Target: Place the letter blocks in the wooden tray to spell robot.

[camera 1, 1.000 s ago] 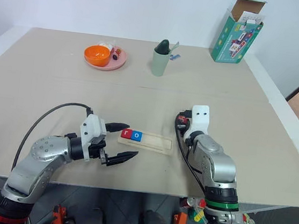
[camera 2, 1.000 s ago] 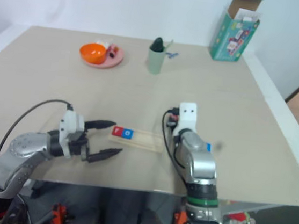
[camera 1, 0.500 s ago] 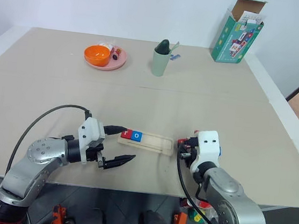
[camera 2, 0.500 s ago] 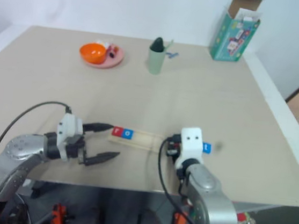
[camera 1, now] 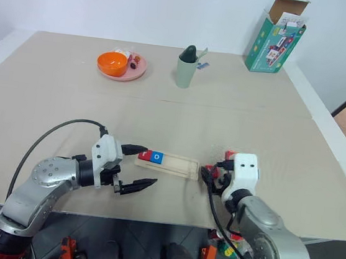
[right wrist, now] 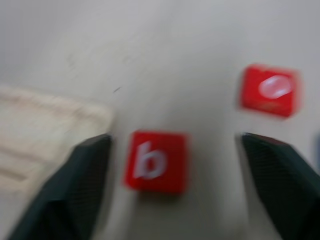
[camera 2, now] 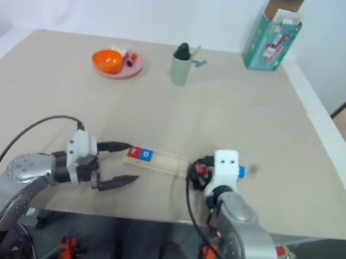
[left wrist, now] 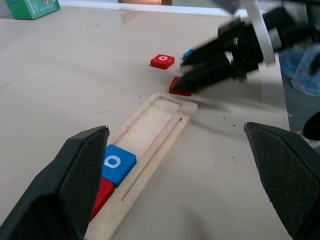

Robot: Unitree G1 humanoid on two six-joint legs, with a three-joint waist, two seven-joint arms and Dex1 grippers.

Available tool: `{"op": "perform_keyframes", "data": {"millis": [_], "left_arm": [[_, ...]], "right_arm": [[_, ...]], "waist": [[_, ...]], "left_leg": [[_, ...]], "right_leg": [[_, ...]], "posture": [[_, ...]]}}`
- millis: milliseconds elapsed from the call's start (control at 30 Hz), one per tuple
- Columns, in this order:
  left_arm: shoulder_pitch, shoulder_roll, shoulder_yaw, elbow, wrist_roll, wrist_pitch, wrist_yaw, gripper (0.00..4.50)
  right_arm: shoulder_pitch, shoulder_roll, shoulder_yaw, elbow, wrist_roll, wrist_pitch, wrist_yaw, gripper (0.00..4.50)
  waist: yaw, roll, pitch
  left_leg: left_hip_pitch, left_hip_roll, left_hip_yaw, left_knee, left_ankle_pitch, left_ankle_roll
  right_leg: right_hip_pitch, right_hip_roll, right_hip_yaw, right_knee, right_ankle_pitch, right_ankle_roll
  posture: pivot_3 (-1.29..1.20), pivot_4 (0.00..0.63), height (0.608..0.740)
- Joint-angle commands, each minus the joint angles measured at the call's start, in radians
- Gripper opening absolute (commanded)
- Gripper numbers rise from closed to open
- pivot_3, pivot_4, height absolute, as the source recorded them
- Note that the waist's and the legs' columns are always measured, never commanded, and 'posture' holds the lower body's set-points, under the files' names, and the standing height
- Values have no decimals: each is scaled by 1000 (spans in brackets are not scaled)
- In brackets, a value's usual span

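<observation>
A finger of my right gripper lies between the red b block and the tray, so I need to turn the gripper and pinch the block's front and back (right wrist: 157, 162).
The wooden tray (camera 1: 174, 165) lies near the table's front edge. A red r block (camera 1: 145, 155) and a blue o block (camera 1: 157, 158) sit at its left end. My left gripper (camera 1: 140, 166) is open just left of the tray, holding nothing. My right gripper (right wrist: 172, 142) is open at the tray's right end. A red b block (right wrist: 155, 161) lies flat on the table between its fingers. A red o block (right wrist: 270, 90) lies a little beyond it, and a blue block (left wrist: 189, 52) is close by.
At the back of the table stand a pink plate (camera 1: 135, 73) holding an orange bowl (camera 1: 112, 63), a green cup (camera 1: 185, 69) and a teal box (camera 1: 274, 38). The table's front edge runs just below both grippers.
My right hand has drawn back toward the table's front edge, and its fingers now stand apart around the b block. The left gripper has stayed in place, open.
</observation>
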Motion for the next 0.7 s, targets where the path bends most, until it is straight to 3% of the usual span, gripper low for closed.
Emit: {"op": "perform_keyframes", "data": {"millis": [33, 167, 300, 500, 700], "left_arm": [[-7, 10, -5, -46, -2, -10, 0, 4500], [-2, 4, -18, -38, 2, -27, -4, 4500], [-6, -7, -45, -25, 13, -54, -13, 4500], [-15, -18, -55, -10, 26, -75, -14, 4500], [2, -18, -52, -14, 31, -81, -4, 4500]], "right_arm": [[-61, -109, -102, -48, 80, 11, 122, 4492], [-115, -345, -108, 71, 197, -117, 409, 4492], [-149, -557, 18, 273, 199, -452, 760, 4492], [-265, -644, 183, 683, 96, -904, 1112, 4492], [-410, -606, 254, 1031, 32, -1125, 1244, 4492]], "waist": [[0, 0, 0], [0, 0, 0], [-1, 0, 1], [-1, -1, 2], [-2, -1, 2]], "left_leg": [[0, 0, 0, 0, 0, 0], [1, 0, 0, 0, 0, 0], [1, 0, 0, -1, 0, 1], [1, 0, 0, 0, -1, 2], [1, 0, 1, 1, -1, 2]], "right_leg": [[0, 0, 0, 0, 0, 0], [1, 0, 0, -1, 0, 0], [2, 0, -1, -2, 0, 0], [2, 1, -1, -2, 3, 5], [3, 1, 0, -2, 3, 5]], "posture": [[0, 150, 740], [0, 150, 740], [0, 150, 740], [0, 150, 740], [0, 150, 740]]}}
